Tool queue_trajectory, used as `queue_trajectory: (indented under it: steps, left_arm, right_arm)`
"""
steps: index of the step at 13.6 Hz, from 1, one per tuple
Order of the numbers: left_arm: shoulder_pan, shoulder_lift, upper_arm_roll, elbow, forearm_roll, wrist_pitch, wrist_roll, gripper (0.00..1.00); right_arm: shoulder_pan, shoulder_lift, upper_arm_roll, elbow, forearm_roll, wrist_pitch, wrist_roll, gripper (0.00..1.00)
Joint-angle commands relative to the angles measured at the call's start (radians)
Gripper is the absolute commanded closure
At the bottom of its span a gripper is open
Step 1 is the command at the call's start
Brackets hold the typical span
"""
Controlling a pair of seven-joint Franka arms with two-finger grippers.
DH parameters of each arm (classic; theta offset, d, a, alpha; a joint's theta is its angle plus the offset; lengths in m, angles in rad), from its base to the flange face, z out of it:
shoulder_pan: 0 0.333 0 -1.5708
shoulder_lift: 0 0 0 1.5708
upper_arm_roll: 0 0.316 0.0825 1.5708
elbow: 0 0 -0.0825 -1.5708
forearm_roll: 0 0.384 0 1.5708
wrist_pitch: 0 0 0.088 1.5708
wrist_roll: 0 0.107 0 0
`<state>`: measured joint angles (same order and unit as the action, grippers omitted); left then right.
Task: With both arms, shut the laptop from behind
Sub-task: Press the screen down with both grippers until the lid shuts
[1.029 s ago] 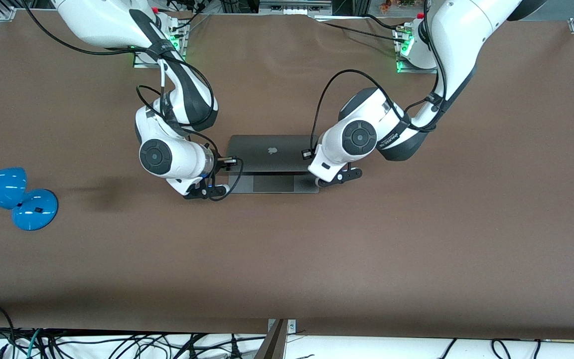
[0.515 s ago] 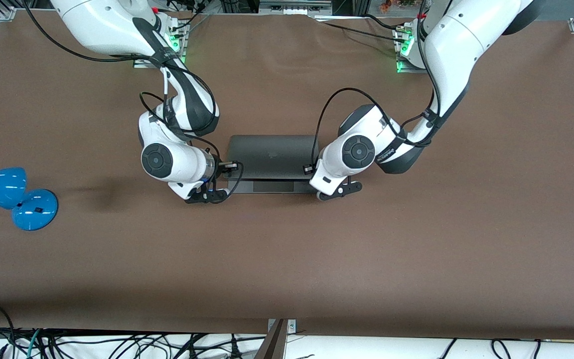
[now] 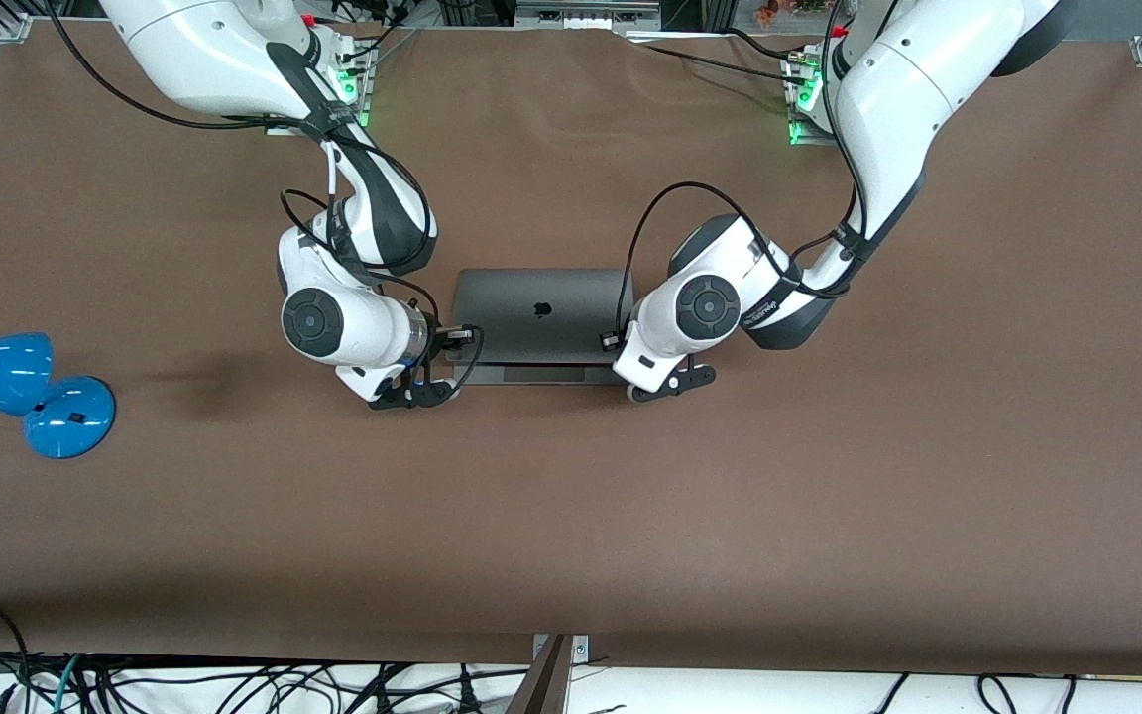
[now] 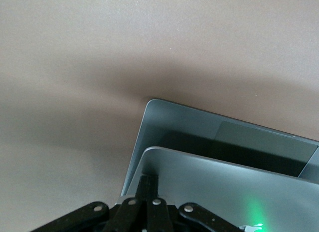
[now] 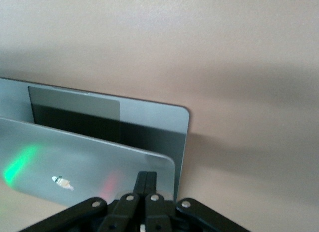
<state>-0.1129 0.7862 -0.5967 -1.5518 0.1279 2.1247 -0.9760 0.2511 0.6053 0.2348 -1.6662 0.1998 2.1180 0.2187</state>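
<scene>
The lid is going to lie flat on the base of the grey laptop (image 3: 544, 326) as soon as I press it down the rest of the way with both grippers.
The grey laptop (image 3: 539, 315) lies mid-table with its lid almost down; a thin strip of base and trackpad (image 3: 543, 375) shows at the edge nearer the front camera. My right gripper (image 3: 432, 385) is shut, its fingertips pressing on the lid's corner toward the right arm's end, as the right wrist view (image 5: 146, 173) shows. My left gripper (image 3: 652, 383) is shut and presses on the lid's other corner, as the left wrist view (image 4: 149, 178) shows. The lid (image 4: 219, 187) hangs a small gap above the base (image 4: 174, 123). The keyboard and screen are hidden.
A blue desk lamp (image 3: 31, 387) lies near the table edge at the right arm's end. The brown table (image 3: 571, 516) is bare nearer the front camera. Cables hang below the table's front edge (image 3: 234, 684).
The lid has come down further, and the visible strip of base has narrowed. Both grippers have moved down and toward the front camera with the lid.
</scene>
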Motion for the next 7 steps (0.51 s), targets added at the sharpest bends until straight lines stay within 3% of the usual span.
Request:
queue_trajectory:
  steps: [1, 7]
  left_arm:
    - [-0.036, 0.031, 0.027, 0.047, 0.033, 0.003, -0.01, 1.0]
    - [-0.062, 0.067, 0.055, 0.081, 0.033, 0.014, -0.009, 1.0]
  right_arm:
    - [-0.003, 0.025, 0.0, 0.0, -0.007, 0.032, -0.024, 1.0]
    - [-0.001, 0.053, -0.002, 0.0, -0.008, 0.075, -0.045, 1.0]
